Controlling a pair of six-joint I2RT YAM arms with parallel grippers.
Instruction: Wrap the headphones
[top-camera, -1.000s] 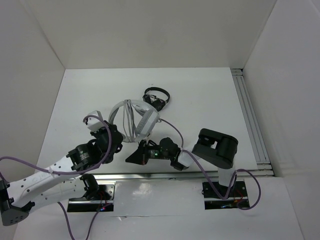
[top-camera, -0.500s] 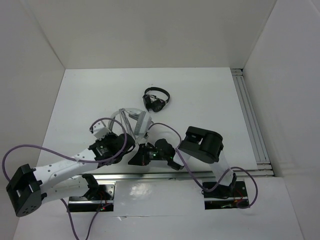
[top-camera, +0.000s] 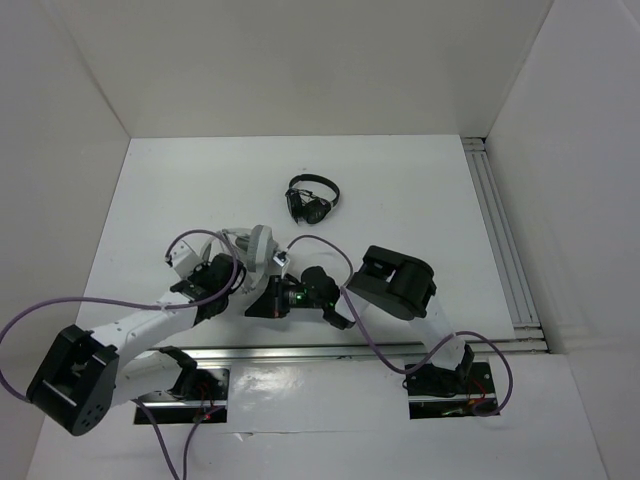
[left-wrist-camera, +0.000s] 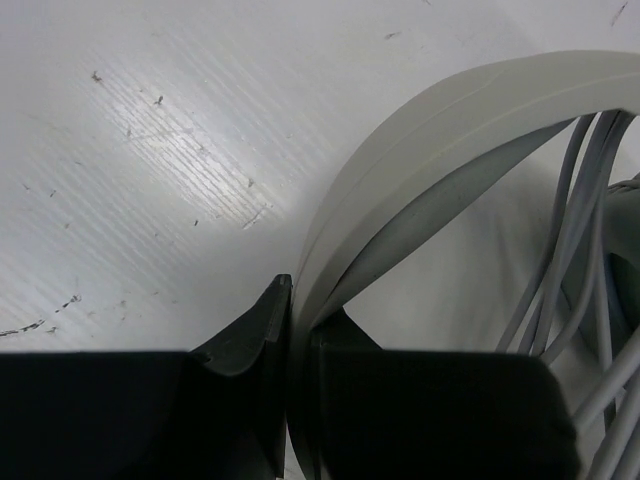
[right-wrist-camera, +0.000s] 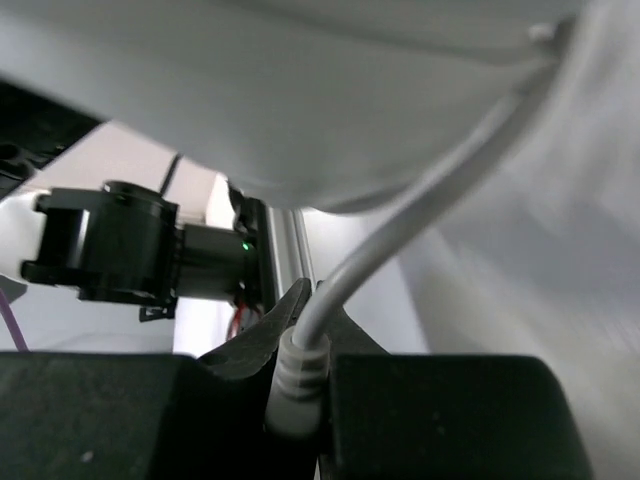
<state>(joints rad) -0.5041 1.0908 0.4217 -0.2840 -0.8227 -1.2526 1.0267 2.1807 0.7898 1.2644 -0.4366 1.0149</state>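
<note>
The robot's left gripper needs to set the white and light-grey headphones down on the table (top-camera: 243, 209) next to the small black headphones.
The white and light-grey headphones (top-camera: 257, 248) stand edge-on near the table's front, between my two grippers. My left gripper (top-camera: 234, 270) is shut on the wide headband (left-wrist-camera: 450, 120), which runs up out of the jaws in the left wrist view (left-wrist-camera: 301, 320). Several strands of the thin grey cable (left-wrist-camera: 568, 230) lie across the inside of the band. My right gripper (top-camera: 274, 292) is shut on the cable's ribbed grey plug (right-wrist-camera: 299, 372). The cable (right-wrist-camera: 420, 210) curves up from it under the headphones' pale body (right-wrist-camera: 300, 90).
Small black headphones (top-camera: 312, 198) lie further back at mid-table. An aluminium rail (top-camera: 503, 240) runs along the right side. The mounting rail (top-camera: 330, 350) and arm bases lie just in front of my grippers. White walls enclose the table.
Both grippers have pulled the headphones nearer and to the left. The headphones have turned from lying open to standing edge-on. The right arm's elbow has moved leftwards.
</note>
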